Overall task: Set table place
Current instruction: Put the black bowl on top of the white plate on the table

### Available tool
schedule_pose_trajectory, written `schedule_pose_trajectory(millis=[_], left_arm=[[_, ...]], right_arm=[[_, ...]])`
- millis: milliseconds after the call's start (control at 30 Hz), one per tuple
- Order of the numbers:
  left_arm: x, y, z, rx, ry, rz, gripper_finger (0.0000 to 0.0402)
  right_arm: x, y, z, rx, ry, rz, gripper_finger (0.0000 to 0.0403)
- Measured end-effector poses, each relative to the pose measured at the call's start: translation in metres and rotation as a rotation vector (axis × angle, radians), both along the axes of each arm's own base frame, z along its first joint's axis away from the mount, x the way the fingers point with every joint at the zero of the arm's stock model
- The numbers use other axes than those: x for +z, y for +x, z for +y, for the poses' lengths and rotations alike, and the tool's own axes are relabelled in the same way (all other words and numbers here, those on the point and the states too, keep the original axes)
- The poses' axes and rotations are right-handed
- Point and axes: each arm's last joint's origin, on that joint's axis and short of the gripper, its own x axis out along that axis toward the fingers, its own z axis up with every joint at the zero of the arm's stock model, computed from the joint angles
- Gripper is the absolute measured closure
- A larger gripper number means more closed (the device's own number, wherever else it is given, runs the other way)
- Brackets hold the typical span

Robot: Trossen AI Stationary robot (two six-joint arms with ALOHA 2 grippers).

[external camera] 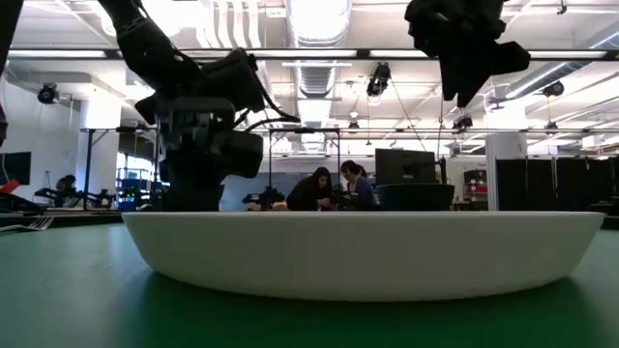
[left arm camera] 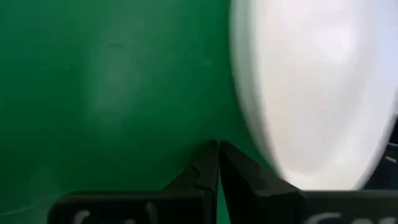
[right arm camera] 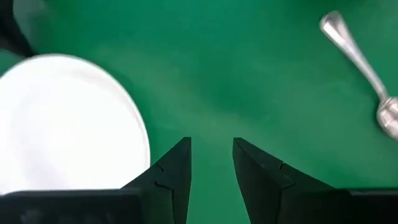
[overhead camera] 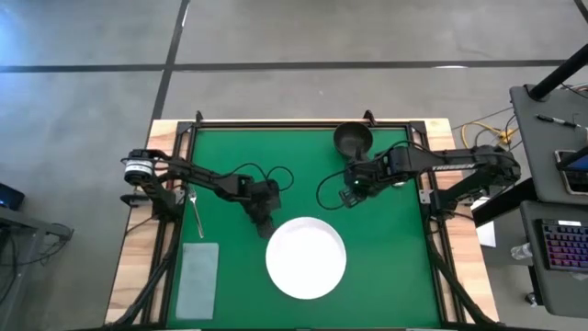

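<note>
The dark bowl is at the table's far edge. My right gripper will go there next and close on the bowl's near rim (overhead camera: 352, 157), facing the white plate.
The round white plate (overhead camera: 306, 257) lies flat on the green table (overhead camera: 395, 276), near its front middle, and fills the low view (external camera: 368, 251). The dark bowl (overhead camera: 352, 140) stands at the far edge. The silver fork (overhead camera: 196, 210) lies at the left. The spoon (right arm camera: 357, 59) shows best in the right wrist view, lying on the green top. My left gripper (overhead camera: 265, 226) is shut and low, just beside the plate's far-left rim (left arm camera: 245, 124). My right gripper (overhead camera: 349, 195) is open and raised over bare table between bowl and plate (right arm camera: 68, 118).
A pale grey napkin (overhead camera: 197, 279) lies at the near left, in front of the fork. Black rails and wooden edges frame the top. A desk with a keyboard (overhead camera: 560, 244) stands off the table's right side. People sit far back in the room (external camera: 334, 188).
</note>
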Motion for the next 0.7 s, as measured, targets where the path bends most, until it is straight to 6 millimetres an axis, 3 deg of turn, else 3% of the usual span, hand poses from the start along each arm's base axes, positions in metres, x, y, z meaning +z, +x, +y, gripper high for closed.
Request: schedule_pose_trajectory(millis=[300, 500, 700], left_arm=[[0.020, -0.006, 0.013, 0.129, 0.175, -0.035, 0.0401], [0.073, -0.013, 0.026, 0.202, 0.200, -0.226, 0.0401], [0.129, -0.032, 0.036, 0.364, 0.289, -0.437, 0.0402]], right_arm=[[-0.033, -0.003, 0.000, 0.030, 0.057, 0.053, 0.0291], [-0.043, 0.004, -0.011, 0.165, -0.067, 0.006, 0.0291], [-0.030, 0.006, -0.039, 0.239, -0.285, 0.023, 0.0286]])
